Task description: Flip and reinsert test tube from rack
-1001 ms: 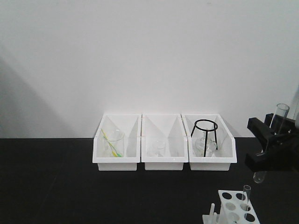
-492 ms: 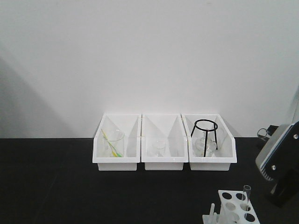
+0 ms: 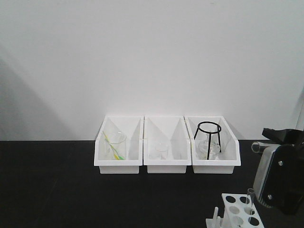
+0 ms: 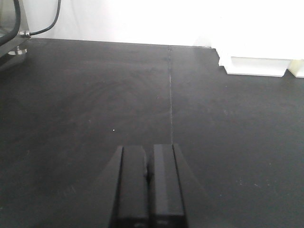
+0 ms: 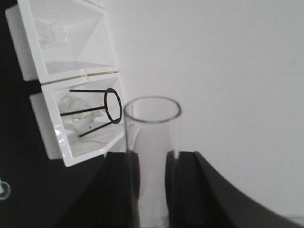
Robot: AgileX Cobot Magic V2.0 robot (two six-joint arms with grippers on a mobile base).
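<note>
The robot's right gripper needs to put the test tube upright in the white rack's near hole (image 3: 241, 222) beside the pegs. The test tube is now nearly level above the rack.
The white rack (image 3: 236, 209) stands at the bottom right of the front view, with one clear tube (image 3: 250, 198) upright in a hole. My right gripper (image 3: 274, 141) is above and to the right of the rack, shut on a clear test tube (image 3: 257, 146) that lies nearly level with its open mouth pointing left. In the right wrist view this test tube (image 5: 152, 133) sits between the two black fingers (image 5: 121, 185) of the right gripper (image 5: 152, 159), open rim towards the camera's far side. My left gripper (image 4: 148, 153) is shut and empty over the black table (image 4: 95, 95).
Three white open-front bins stand along the back wall: the left bin (image 3: 118, 145) holds a beaker, the middle bin (image 3: 167, 145) a small beaker, the right bin (image 3: 213, 145) a black tripod stand (image 3: 209, 135). A bin corner (image 4: 256, 66) shows in the left wrist view.
The right wrist has turned: the held tube went from upright with its mouth up to nearly level with its mouth pointing left. The arm shifted lower, closer to the rack.
</note>
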